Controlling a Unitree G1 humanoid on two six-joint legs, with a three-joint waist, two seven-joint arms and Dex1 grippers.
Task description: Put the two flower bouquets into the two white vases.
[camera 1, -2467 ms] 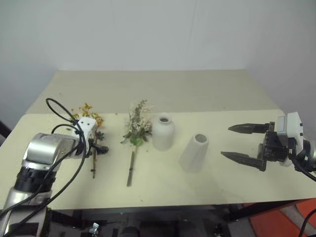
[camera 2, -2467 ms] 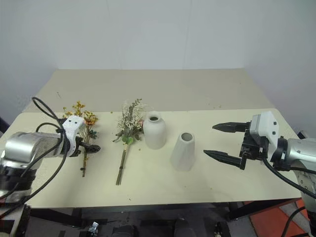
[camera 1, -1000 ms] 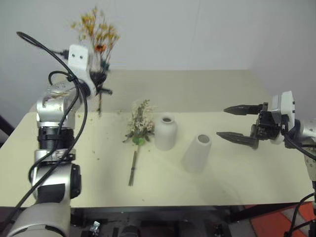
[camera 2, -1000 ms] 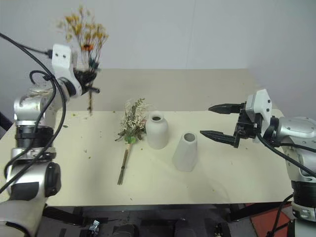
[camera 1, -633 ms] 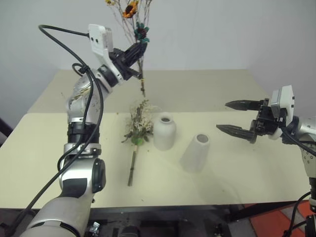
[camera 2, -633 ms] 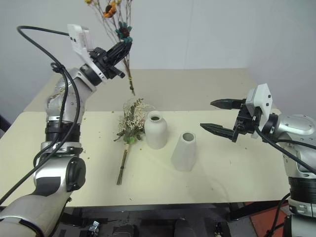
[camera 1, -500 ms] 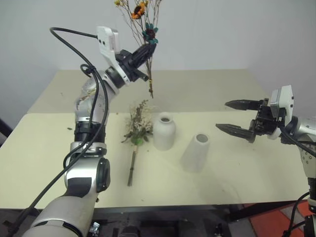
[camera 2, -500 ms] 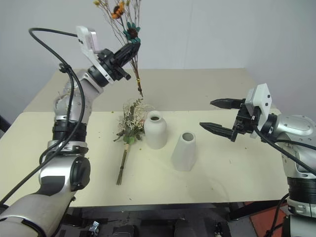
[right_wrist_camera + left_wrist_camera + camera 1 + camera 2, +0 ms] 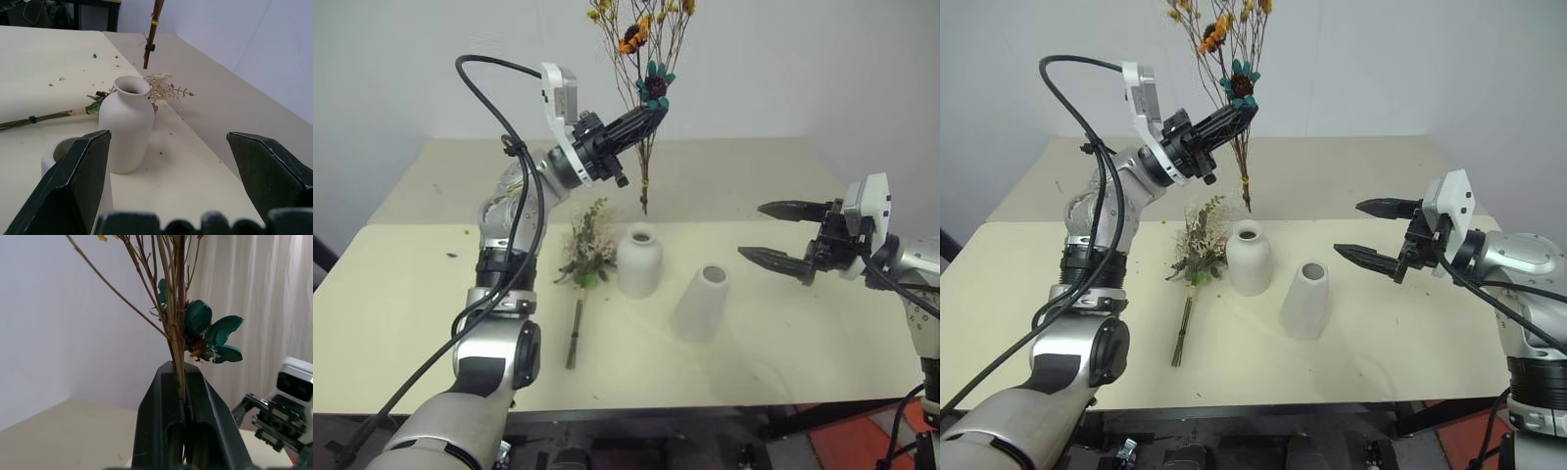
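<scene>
The robot's left gripper should release the yellow-orange dried bouquet, now held upright high over the table, with its stems in the opening of the squat white vase (image 9: 642,235).
My left gripper (image 9: 651,113) is shut on the thin stems of the yellow-orange dried bouquet (image 9: 641,44) and holds it upright high over the table. The stem ends (image 9: 644,201) hang just above and behind the mouth of the squat white vase (image 9: 638,262). In the left wrist view the black fingers (image 9: 164,421) pinch the stems (image 9: 173,308). The smaller, whitish bouquet (image 9: 587,250) lies flat on the table left of the squat vase. The cone vase (image 9: 701,304) stands to its right. My right gripper (image 9: 751,230) hovers open, right of the cone vase, holding nothing.
The cream table (image 9: 411,294) carries small flower crumbs on its left half. A white wall rises behind the table's far edge. In the right wrist view the squat vase (image 9: 126,132) stands in front, with the hanging stem end (image 9: 150,39) behind it.
My left gripper lifted the dried bouquet off the table and has swung it to the right, from the left side to above the squat vase. The right gripper has stayed in place.
</scene>
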